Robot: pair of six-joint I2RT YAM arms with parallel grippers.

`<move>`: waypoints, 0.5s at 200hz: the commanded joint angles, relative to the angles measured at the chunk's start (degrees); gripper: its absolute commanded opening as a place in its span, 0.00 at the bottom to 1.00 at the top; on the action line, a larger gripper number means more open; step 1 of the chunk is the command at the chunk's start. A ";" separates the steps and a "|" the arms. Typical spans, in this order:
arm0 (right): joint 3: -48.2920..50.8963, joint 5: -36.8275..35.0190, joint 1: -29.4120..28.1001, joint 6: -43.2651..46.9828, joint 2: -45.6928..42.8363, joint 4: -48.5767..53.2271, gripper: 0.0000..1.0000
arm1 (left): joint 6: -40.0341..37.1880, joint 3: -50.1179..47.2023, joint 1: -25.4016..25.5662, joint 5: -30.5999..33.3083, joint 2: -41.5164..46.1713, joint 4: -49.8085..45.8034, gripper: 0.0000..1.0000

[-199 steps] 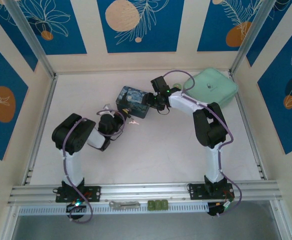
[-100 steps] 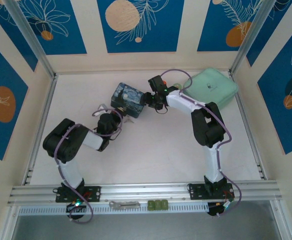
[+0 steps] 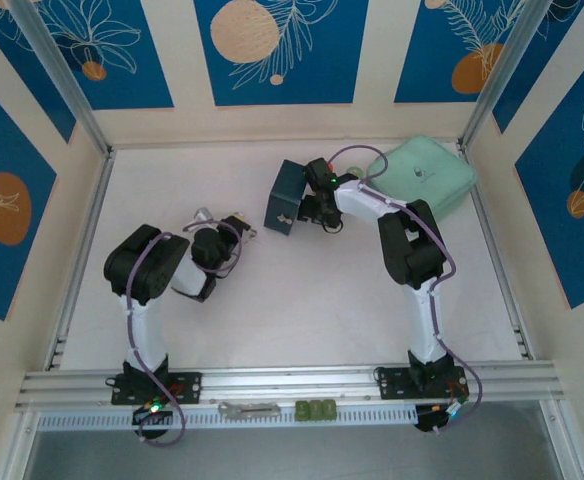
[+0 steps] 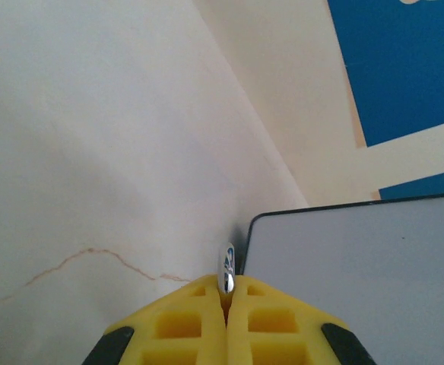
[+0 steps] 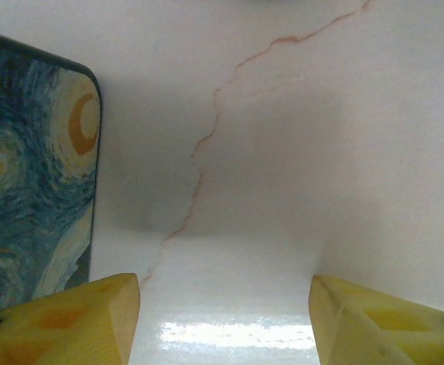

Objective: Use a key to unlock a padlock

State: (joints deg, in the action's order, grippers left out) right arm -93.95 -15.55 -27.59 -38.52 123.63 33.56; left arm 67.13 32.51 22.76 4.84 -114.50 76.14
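Next, my left gripper releases the padlock on the bare white table (image 3: 278, 308) between the blue box and the front rail.
My left gripper (image 4: 226, 293) is shut on the padlock (image 4: 226, 268), its thin silvery shackle sticking out between the yellow fingertips. The shackle's tip sits just beside the rounded corner of the blue painted box (image 4: 359, 274), whose plain grey face shows here. From above, the left gripper (image 3: 240, 228) is a little left of the box (image 3: 288, 196), which stands tipped up on an edge. My right gripper (image 3: 308, 205) is against the box's right side. Its fingers (image 5: 93, 312) are wide apart over bare table, the starry face (image 5: 32, 175) next to the left finger. The padlock's body is hidden.
A mint-green case (image 3: 422, 172) lies at the back right corner, close behind the right arm. A grey wrench-like tool (image 3: 249, 408) and green blocks (image 3: 315, 409) rest on the front rail. Walls enclose the white table (image 3: 302, 300) on three sides.
The box has tipped from lying flat to standing on an edge and shifted right. The left gripper, still holding the padlock, has drawn back from the box.
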 commanded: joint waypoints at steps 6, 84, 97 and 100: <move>-3.34 -1.20 -0.87 1.67 0.73 1.76 0.61 | 0.91 0.10 -0.30 -1.75 -0.60 4.54 0.00; -3.18 -2.18 -1.15 2.46 -1.59 2.03 0.61 | -0.30 -2.19 -0.90 -3.01 3.08 2.92 0.00; -2.35 -2.38 -1.15 2.83 -2.95 1.86 0.61 | -1.54 -3.40 -0.97 -3.94 6.21 -0.91 0.00; -2.10 -2.50 -1.15 2.98 -3.34 1.86 0.61 | -1.86 -3.68 -0.97 -4.16 7.21 -2.22 0.00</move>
State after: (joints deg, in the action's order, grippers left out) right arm -96.64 -16.62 -28.25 -36.93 123.66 34.17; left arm 67.29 30.74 22.35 2.85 -113.23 76.20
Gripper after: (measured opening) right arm 0.609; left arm 0.061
